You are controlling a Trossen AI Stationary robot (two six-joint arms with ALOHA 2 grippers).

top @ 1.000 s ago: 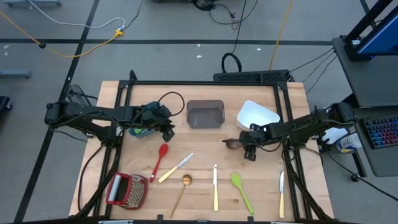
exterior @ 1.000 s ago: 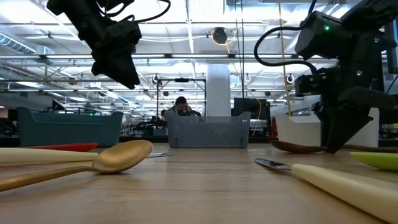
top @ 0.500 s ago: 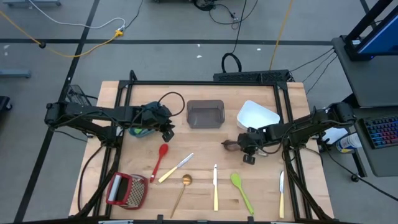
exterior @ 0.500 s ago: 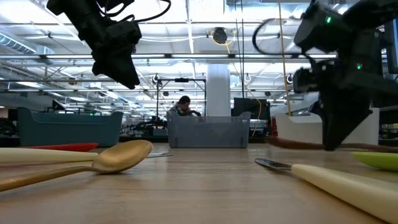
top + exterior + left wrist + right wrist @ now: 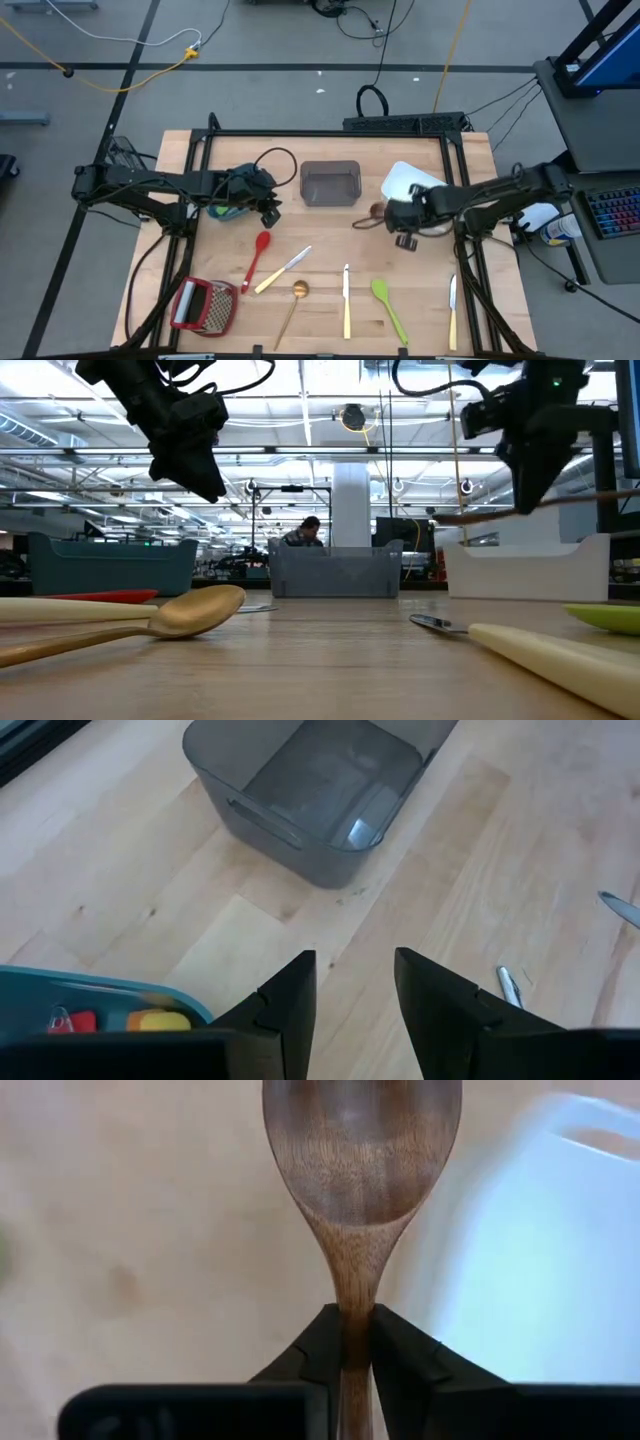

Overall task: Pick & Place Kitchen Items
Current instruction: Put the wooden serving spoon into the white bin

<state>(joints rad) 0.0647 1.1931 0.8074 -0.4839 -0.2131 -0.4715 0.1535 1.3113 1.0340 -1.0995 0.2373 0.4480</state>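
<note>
Next, I should move my left gripper to the red spoon and close on the upper part of its handle (image 5: pixel 256 257), just below the spoon's head.
A brown wooden spoon (image 5: pixel 360 1150) hangs in the air beside the white bin (image 5: pixel 410 180), with my right gripper (image 5: pixel 355 1338) shut on it; in the low view the spoon (image 5: pixel 480 514) shows as a thin, almost level line above the bin's rim. My left gripper (image 5: pixel 355 990) stands open above bare table, next to the teal bin (image 5: pixel 222 210), with nothing between its fingers. A red spoon (image 5: pixel 260 250), a gold spoon (image 5: pixel 296 298), a green spoon (image 5: pixel 388 303) and three cream-handled knives (image 5: pixel 346 300) lie flat near the table's front edge. My right gripper pinches the spoon's neck (image 5: pixel 355 1305), just behind the bowl, between its two fingers. The fingers point down from above and lie across the handle. The spoon is lifted clear of the table and hangs nearly level, bowl toward the table's left.
A grey bin (image 5: pixel 330 183) stands at the far middle, the white bin to its right, the teal bin with small items to its left. A red-framed grater (image 5: pixel 203 305) lies at the near left corner. Bare wood lies between the bins and the row of utensils.
My right gripper has shut on the wooden spoon, which lay on the table, and has risen with it toward the white bin. The spoon now hangs clear of the table, above the bin's rim height.
</note>
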